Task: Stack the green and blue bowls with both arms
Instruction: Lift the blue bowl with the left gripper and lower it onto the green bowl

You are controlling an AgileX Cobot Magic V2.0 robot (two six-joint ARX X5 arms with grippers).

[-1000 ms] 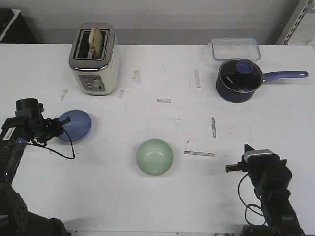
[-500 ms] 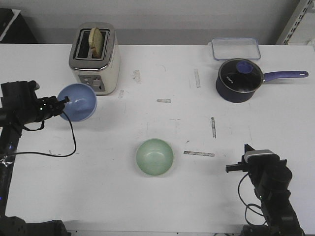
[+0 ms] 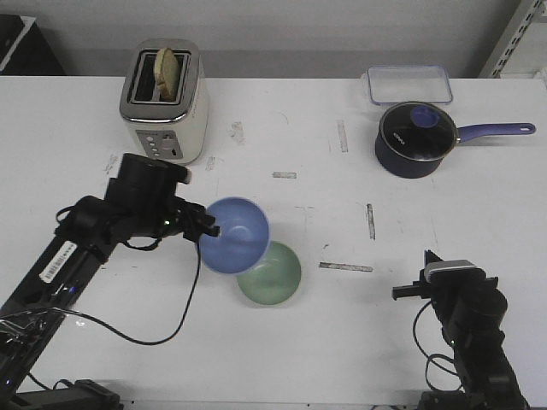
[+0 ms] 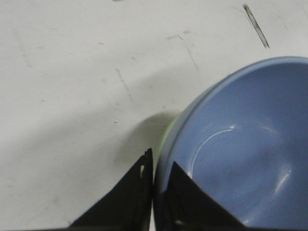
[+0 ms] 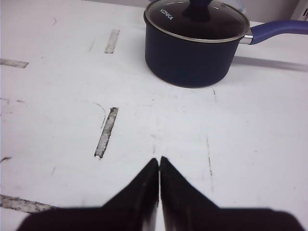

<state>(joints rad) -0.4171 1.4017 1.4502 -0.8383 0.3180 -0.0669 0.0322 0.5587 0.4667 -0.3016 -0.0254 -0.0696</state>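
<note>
Next, my left gripper releases the blue bowl, now held tilted over its near edge, inside the green bowl (image 3: 269,273) on the table, so that the blue one sits nested there.
My left gripper (image 3: 209,229) is shut on the rim of the blue bowl (image 3: 235,235) and holds it tilted in the air, over the far-left edge of the green bowl (image 3: 275,278), which sits on the table at centre front. In the left wrist view the blue bowl (image 4: 240,149) fills one side, pinched at its rim by my gripper (image 4: 159,166), and a thin sliver of the green bowl (image 4: 169,130) shows beneath it. My right gripper (image 5: 159,161) is shut and empty, low over bare table at the front right (image 3: 427,260).
A cream toaster (image 3: 164,102) with bread stands at the back left. A dark blue lidded saucepan (image 3: 417,139) and a clear lidded container (image 3: 409,84) stand at the back right; the saucepan (image 5: 195,41) lies ahead of my right gripper. Tape strips mark the table.
My left arm has lifted the blue bowl from the table's left side and carried it right, to above the green bowl. The right arm has not moved.
</note>
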